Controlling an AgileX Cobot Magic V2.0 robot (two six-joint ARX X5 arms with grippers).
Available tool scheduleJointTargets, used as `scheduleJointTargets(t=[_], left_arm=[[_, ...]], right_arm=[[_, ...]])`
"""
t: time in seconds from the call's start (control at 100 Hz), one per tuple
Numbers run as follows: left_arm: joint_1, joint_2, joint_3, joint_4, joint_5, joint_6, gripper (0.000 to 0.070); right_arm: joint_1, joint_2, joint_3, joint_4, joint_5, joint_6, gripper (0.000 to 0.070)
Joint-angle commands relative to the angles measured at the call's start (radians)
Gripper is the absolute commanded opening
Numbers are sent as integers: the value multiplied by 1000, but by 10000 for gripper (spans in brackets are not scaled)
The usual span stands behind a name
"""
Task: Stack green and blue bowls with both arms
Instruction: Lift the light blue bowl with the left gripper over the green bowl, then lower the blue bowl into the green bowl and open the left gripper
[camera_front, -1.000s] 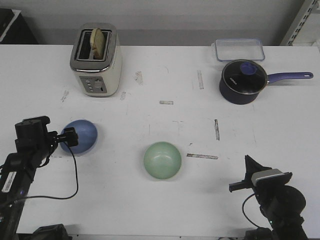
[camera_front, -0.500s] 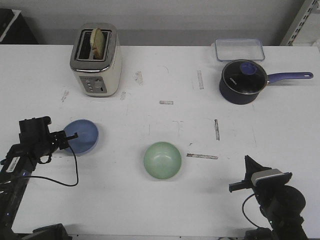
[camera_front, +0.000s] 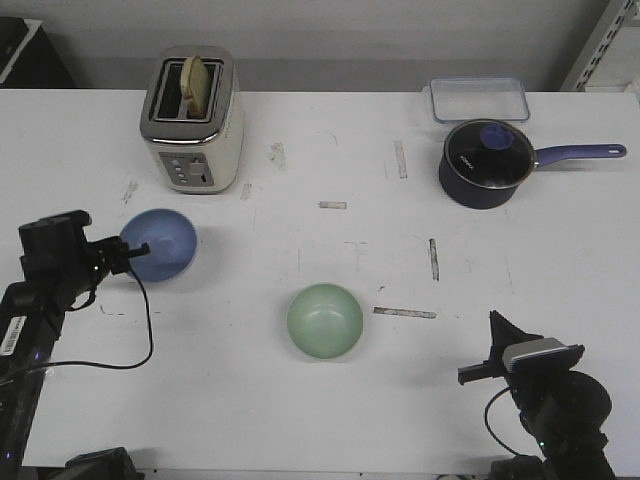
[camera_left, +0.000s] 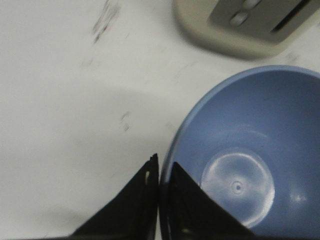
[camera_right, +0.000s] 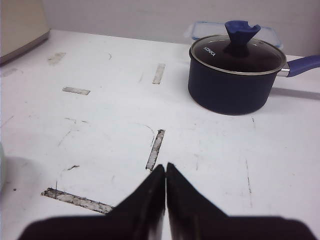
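Observation:
Next, my left gripper lets the blue bowl go inside the green bowl (camera_front: 326, 319) near the middle front of the table.
The blue bowl (camera_front: 162, 244) is at the left of the table, tilted with its opening toward the camera. My left gripper (camera_front: 135, 251) is shut on its left rim; in the left wrist view (camera_left: 162, 167) one finger is outside the blue bowl (camera_left: 250, 160) and one inside. The green bowl (camera_front: 325, 320) sits upright on the table near the middle front. My right gripper (camera_front: 492, 345) is shut and empty at the front right, well to the right of the green bowl; in the right wrist view (camera_right: 165, 170) its fingers meet over bare table.
A cream toaster (camera_front: 192, 120) with bread stands behind the blue bowl. A navy saucepan (camera_front: 487, 165) with a purple handle and a clear lidded container (camera_front: 479, 99) are at the back right. The white table (camera_front: 330, 240) carries worn tape marks.
The left arm has drawn back to the left and lifted the blue bowl by its rim; the bowl has tilted up and shifted slightly toward the toaster. The right arm has not moved.

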Motion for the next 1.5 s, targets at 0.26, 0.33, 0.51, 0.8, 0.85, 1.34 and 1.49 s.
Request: scheduleJointTargets(t=[0.26, 0.33, 0.51, 0.8, 0.85, 1.34, 1.49], left_arm=[[-259, -88, 141, -13, 127, -89, 0], [-349, -88, 141, -34, 127, -89, 0], [-563, -48, 141, -102, 126, -87, 0], [-766, 110, 141, -71, 105, -87, 0], [-782, 135, 141, -60, 92, -87, 0], [-810, 292, 141, -40, 55, -82, 129], [-812, 292, 142, -40, 55, -89, 558]], right_arm=[[2, 3, 8, 8, 0, -11, 0], [2, 3, 8, 8, 0, -11, 0], [2, 3, 8, 8, 0, -11, 0], [2, 3, 8, 9, 0, -11, 0], [2, 3, 8, 9, 0, -11, 0], [2, 3, 8, 9, 0, -11, 0], [2, 3, 8, 9, 0, -11, 0]])
